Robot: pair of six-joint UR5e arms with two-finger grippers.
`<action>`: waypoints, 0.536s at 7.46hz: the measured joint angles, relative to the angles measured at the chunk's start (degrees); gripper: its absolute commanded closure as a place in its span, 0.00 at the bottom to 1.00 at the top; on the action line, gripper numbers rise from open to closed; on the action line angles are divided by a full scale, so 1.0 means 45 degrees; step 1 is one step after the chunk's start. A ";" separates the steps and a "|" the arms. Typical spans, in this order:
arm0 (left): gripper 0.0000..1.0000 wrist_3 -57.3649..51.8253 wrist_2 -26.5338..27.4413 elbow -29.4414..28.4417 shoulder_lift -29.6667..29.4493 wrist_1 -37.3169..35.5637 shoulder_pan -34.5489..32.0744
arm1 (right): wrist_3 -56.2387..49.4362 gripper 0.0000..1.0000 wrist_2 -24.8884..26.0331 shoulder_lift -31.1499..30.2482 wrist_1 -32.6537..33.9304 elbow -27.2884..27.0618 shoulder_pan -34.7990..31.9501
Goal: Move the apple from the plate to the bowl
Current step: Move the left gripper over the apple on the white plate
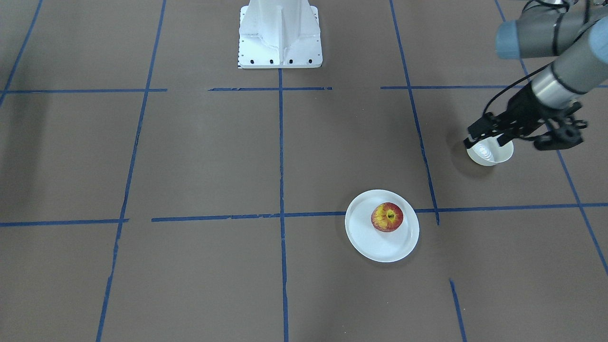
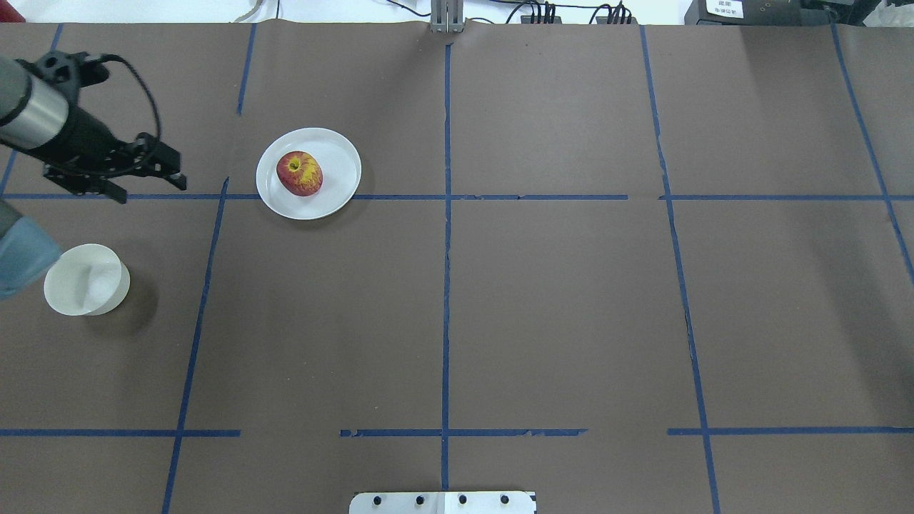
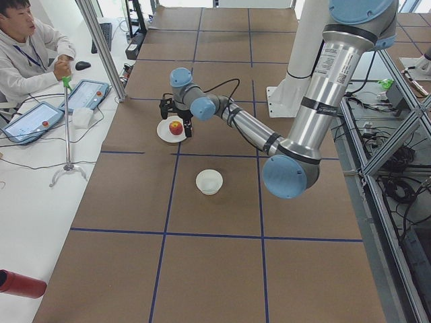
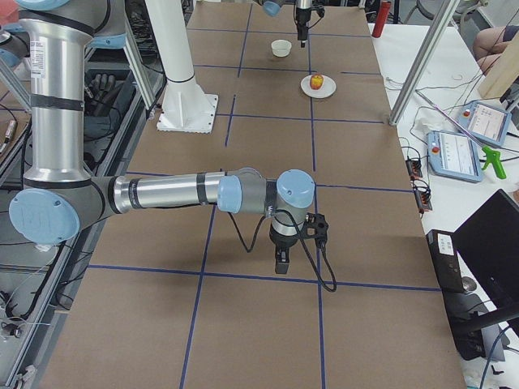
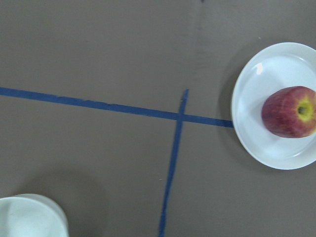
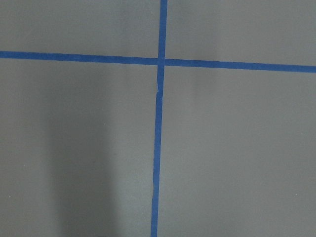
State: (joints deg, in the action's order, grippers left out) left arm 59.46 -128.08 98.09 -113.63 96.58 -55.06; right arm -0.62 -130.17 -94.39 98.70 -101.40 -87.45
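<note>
Next, I move my left gripper to the apple on the white plate and close it across the apple's middle (image 1: 387, 217) (image 5: 290, 112), with fingers on opposite sides.
The red and yellow apple (image 1: 387, 217) lies on the white plate (image 1: 380, 248), stem dimple up. It also shows in the overhead view (image 2: 299, 173) and in the left wrist view (image 5: 289, 112) on the plate (image 5: 254, 94). The small off-white bowl (image 2: 86, 280) stands empty, apart from the plate, nearer the robot. My left gripper (image 2: 152, 190) hangs above the table between bowl and plate, fingers spread and empty. In the front view this gripper (image 1: 487, 140) overlaps the bowl (image 1: 490, 156). My right gripper (image 4: 280, 263) shows only in the exterior right view, far from the objects; it is open and empty.
Blue tape lines cross the brown table cover. The robot's white base (image 1: 280, 35) stands at the table's edge. An operator (image 3: 27, 57) sits beside the table with tablets, near a metal pole (image 3: 101, 47). A red bottle (image 3: 20, 283) lies at the near corner.
</note>
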 measured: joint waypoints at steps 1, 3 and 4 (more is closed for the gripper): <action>0.01 0.0279 0.0247 -0.1100 -0.1008 -0.0104 0.0190 | 0.0001 0.00 0.0000 0.0000 0.0000 -0.0002 0.0000; 0.01 0.1681 0.0378 -0.3515 -0.2571 0.1005 0.0347 | -0.0003 0.00 -0.0003 0.0000 0.0000 -0.0006 0.0000; 0.01 0.2165 0.0399 -0.4444 -0.3127 0.1481 0.0423 | -0.0008 0.00 -0.0008 0.0000 0.0000 -0.0006 0.0000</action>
State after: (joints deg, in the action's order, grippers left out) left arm 69.20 -126.28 78.09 -127.70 103.24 -53.16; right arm -0.65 -130.20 -94.39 98.70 -101.42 -87.45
